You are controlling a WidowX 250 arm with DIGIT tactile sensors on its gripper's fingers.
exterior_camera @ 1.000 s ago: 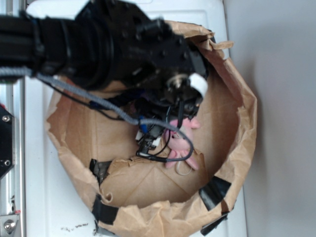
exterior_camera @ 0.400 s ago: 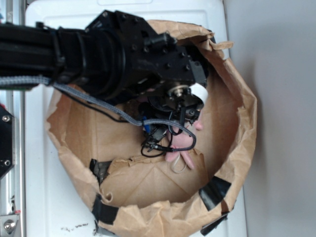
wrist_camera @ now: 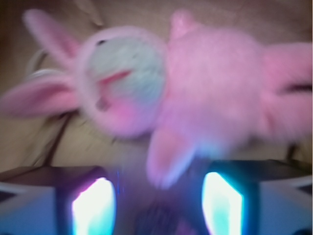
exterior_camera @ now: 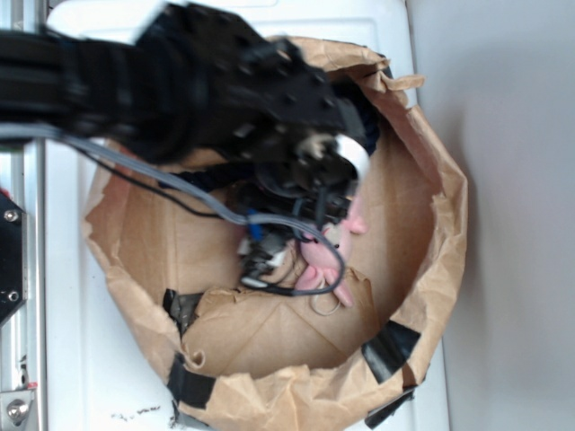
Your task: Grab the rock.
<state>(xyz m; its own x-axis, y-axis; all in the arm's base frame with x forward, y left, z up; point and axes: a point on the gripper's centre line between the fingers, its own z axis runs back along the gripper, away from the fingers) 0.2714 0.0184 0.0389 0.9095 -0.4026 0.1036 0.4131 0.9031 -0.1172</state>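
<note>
The bunny's paw reaches into the gripper's gap above the rock, so the robot should back away from the bunny, open the gripper wider and close it around the dark rock (wrist_camera: 159,223).
The rock shows, dark and blurred, between the fingers at the bottom edge of the wrist view. A pink plush bunny (wrist_camera: 195,93) fills the blurred wrist view, lying on its back on brown paper with its pale face at the left. My gripper (wrist_camera: 157,205) is open just below it. Its two fingers (wrist_camera: 93,205) stand wide apart at the bottom edge, and one bunny paw reaches down into the gap without being clamped. In the exterior view the black arm (exterior_camera: 225,99) hangs over the bag and covers the gripper. The bunny's (exterior_camera: 314,274) pink head and ears show beneath it.
Everything lies inside a crumpled brown paper bag (exterior_camera: 431,224) with raised walls, patched with black tape (exterior_camera: 391,346), on a white surface (exterior_camera: 81,359). Grey and black cables (exterior_camera: 207,202) trail from the arm. A thin loop (exterior_camera: 325,303) lies by the bunny.
The arm's wrist has shifted left and is motion-blurred now. The bunny has stayed in about the same place in the bag.
</note>
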